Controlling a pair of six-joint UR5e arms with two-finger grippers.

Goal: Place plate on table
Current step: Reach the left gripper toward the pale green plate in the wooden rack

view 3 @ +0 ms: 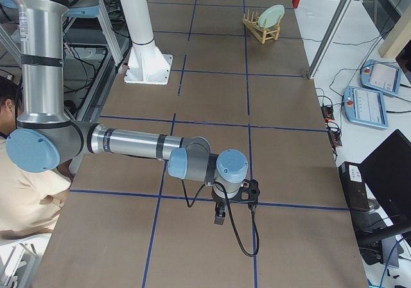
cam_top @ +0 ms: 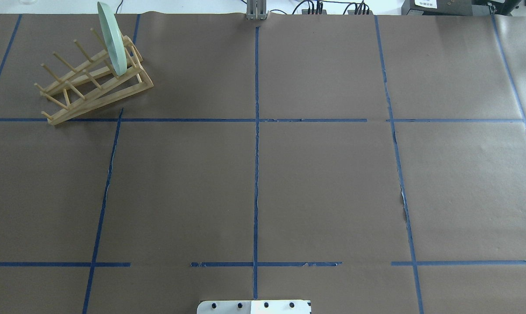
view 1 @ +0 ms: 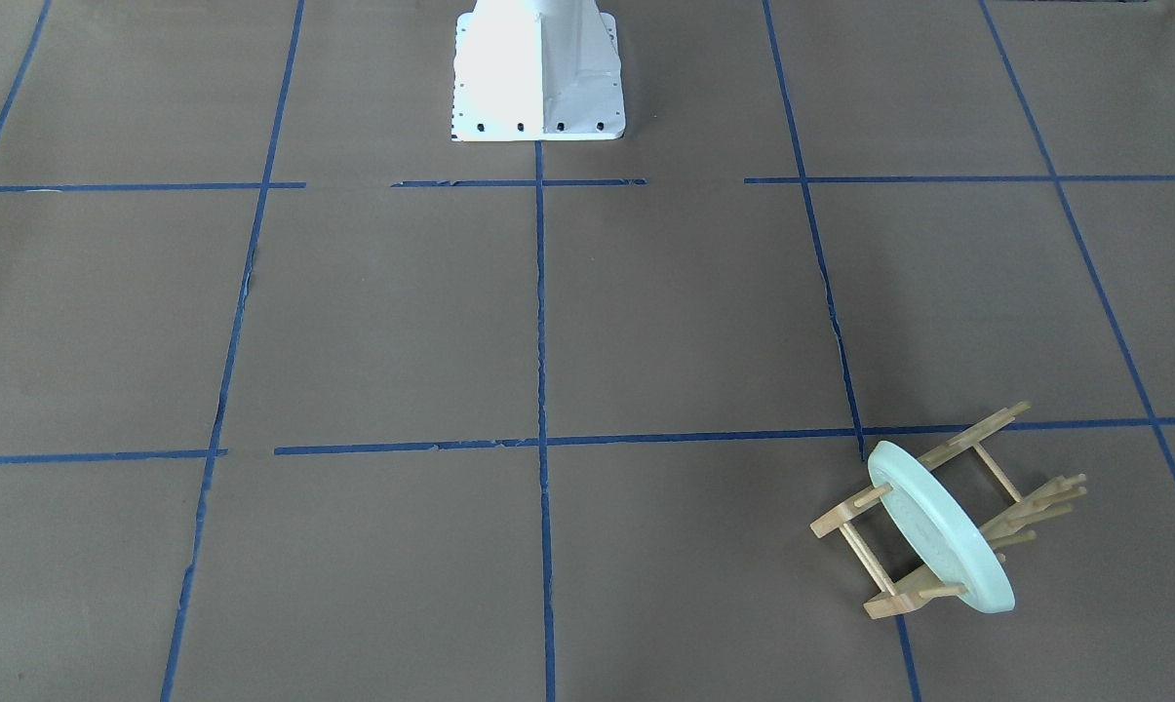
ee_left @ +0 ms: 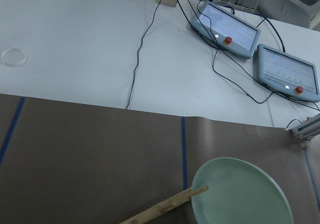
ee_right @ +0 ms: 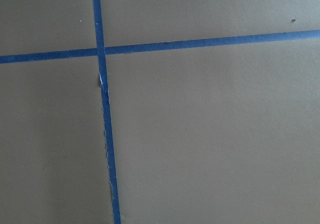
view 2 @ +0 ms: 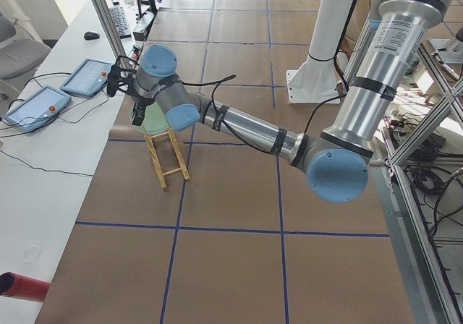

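Note:
Next, my left gripper grips the top rim point(view 1: 988, 548) point(ee_left: 276, 182) of the mint-green plate, because that part sticks up clear of the wooden peg rack.
The pale mint-green plate point(view 1: 938, 531) stands on edge in the end slot of the light wooden peg rack point(view 1: 972, 429), at the table's far left in the overhead view point(cam_top: 112, 41). The brown table point(cam_top: 324, 183) has a grid of blue tape. In the exterior left view my left gripper point(view 2: 137, 113) hangs high above the plate point(view 2: 155, 124), open and not touching it. The left wrist view shows the plate point(ee_left: 240, 194) and one rack peg point(ee_left: 165, 206) below, no fingers. My right gripper point(view 3: 219, 216) hovers high over bare table, far from the plate point(view 3: 272, 15); it is open and empty.
The white robot base point(view 1: 538, 68) stands at the table's middle near edge. Two teach pendants point(ee_left: 227, 24) with cables lie on the white bench beyond the table's far edge. A person point(view 3: 26, 172) sits beside the robot's right side.

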